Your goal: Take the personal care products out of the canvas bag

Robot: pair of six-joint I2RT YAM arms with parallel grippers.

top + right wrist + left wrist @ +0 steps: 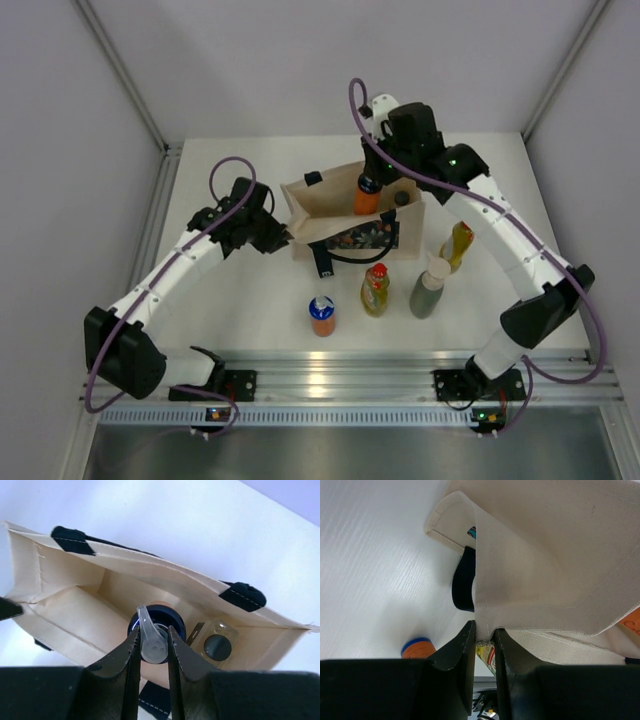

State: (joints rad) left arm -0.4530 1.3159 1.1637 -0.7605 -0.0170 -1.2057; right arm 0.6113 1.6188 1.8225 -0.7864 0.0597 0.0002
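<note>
My right gripper is to place the orange dark-capped bottle. It will set it down on the table (pixel 456 308) beside the grey-green bottle, on that bottle's outer side.
The beige canvas bag (pixel 340 215) stands mid-table with its mouth open. My right gripper (pixel 371 172) is above it, shut on the clear pump top (pixel 153 642) of an orange bottle with a dark cap (pixel 367 198), whose body rises from the bag's mouth. A bottle with a dark cap (pixel 217 647) stands inside the bag beside it. My left gripper (pixel 286 238) is shut on the bag's left edge (pixel 485 625). An orange blue-capped bottle (pixel 322 315), two yellow red-capped bottles and a grey-green bottle (pixel 429 290) stand on the table.
The bag's black handles (pixel 242 594) hang at its rim, and one strap (pixel 322 258) lies in front of it. The four standing bottles are grouped in front of and to the right of the bag. White walls close in the table on three sides.
</note>
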